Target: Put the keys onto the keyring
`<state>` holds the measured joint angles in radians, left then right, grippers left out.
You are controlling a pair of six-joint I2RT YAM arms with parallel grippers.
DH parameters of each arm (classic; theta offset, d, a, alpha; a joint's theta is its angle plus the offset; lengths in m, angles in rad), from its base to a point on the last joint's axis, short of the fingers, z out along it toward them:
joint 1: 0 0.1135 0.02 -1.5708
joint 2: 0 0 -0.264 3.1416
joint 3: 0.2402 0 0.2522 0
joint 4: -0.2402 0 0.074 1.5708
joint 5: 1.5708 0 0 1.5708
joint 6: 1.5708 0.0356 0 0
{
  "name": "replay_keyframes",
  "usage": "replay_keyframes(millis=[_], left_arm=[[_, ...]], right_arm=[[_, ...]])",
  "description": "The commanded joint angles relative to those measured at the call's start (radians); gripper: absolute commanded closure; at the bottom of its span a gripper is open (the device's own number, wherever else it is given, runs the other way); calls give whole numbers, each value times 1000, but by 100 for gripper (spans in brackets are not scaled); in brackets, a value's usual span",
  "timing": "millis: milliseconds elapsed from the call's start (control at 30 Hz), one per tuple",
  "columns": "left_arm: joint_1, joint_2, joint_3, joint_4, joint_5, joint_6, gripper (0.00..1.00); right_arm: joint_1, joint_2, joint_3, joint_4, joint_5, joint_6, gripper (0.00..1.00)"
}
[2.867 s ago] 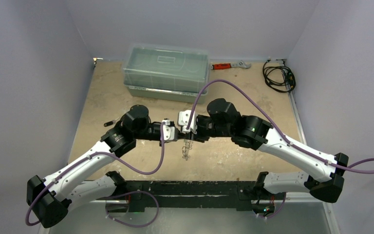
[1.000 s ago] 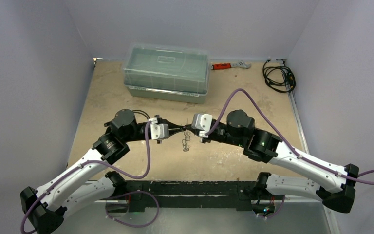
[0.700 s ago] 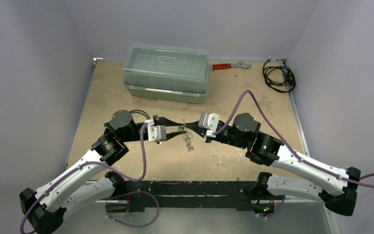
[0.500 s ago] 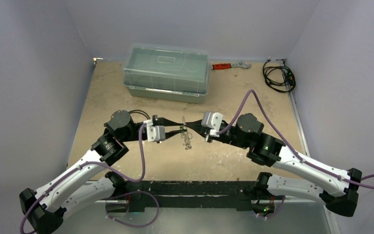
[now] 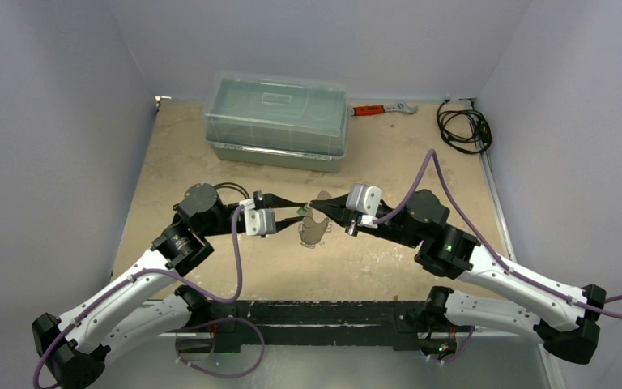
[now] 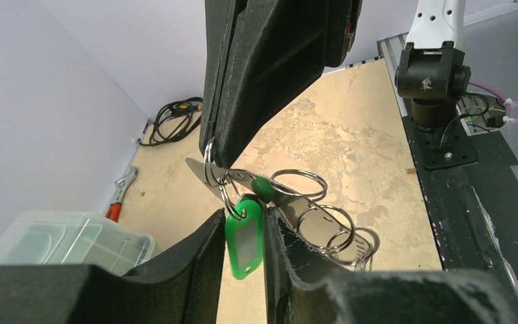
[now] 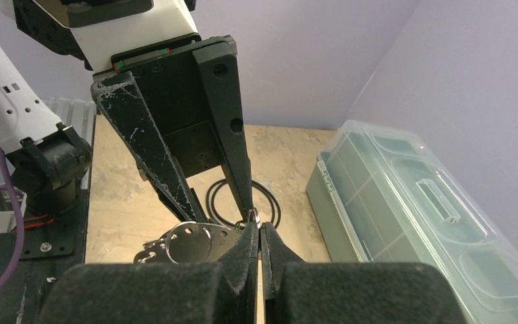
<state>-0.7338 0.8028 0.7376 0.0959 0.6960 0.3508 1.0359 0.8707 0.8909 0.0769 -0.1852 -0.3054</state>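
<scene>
The left gripper's fingers are on both sides of the green tag under the ring in the right gripper, so next the left gripper takes that ring (image 6: 210, 165) before the right gripper opens.
My left gripper (image 5: 290, 212) and right gripper (image 5: 321, 207) meet tip to tip above the table's middle. In the left wrist view, the left gripper (image 6: 243, 226) is open around a green plastic key tag (image 6: 245, 237), which hangs from a silver ring. That ring joins a flat oval metal plate (image 6: 297, 201) carrying several silver rings (image 6: 300, 181); this is the keyring bunch (image 5: 314, 231). My right gripper (image 7: 257, 229) is shut on a small ring (image 7: 254, 217) at the plate's end, with the plate (image 7: 189, 246) lying flat to its left. No separate silver keys show.
A clear lidded plastic box (image 5: 277, 117) stands at the back. A red-handled wrench (image 5: 381, 108) lies to its right, and a black coiled cable (image 5: 463, 126) is at the back right corner. A thin black loop (image 7: 243, 202) lies on the table under the left gripper.
The right arm has tilted back to the right, while its fingertips have stayed near the middle with the ring. The bunch, which hung straight down, now lies spread out flat between the grippers. The left gripper has hardly moved.
</scene>
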Motion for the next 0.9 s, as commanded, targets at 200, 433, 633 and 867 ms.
replay_keyframes(millis=[200,433,633,867], left_arm=[[-2,-2,1,36,21,-4,84],[-3,4,2,43,21,-10,96],[-3,18,5,45,19,-14,99],[-3,2,0,32,3,6,81]], right_arm=[[-5,6,-15,124,-38,34,100],[-5,42,-43,199,-63,55,100],[-7,68,-62,272,-93,89,100],[-15,47,-70,254,-72,78,100]])
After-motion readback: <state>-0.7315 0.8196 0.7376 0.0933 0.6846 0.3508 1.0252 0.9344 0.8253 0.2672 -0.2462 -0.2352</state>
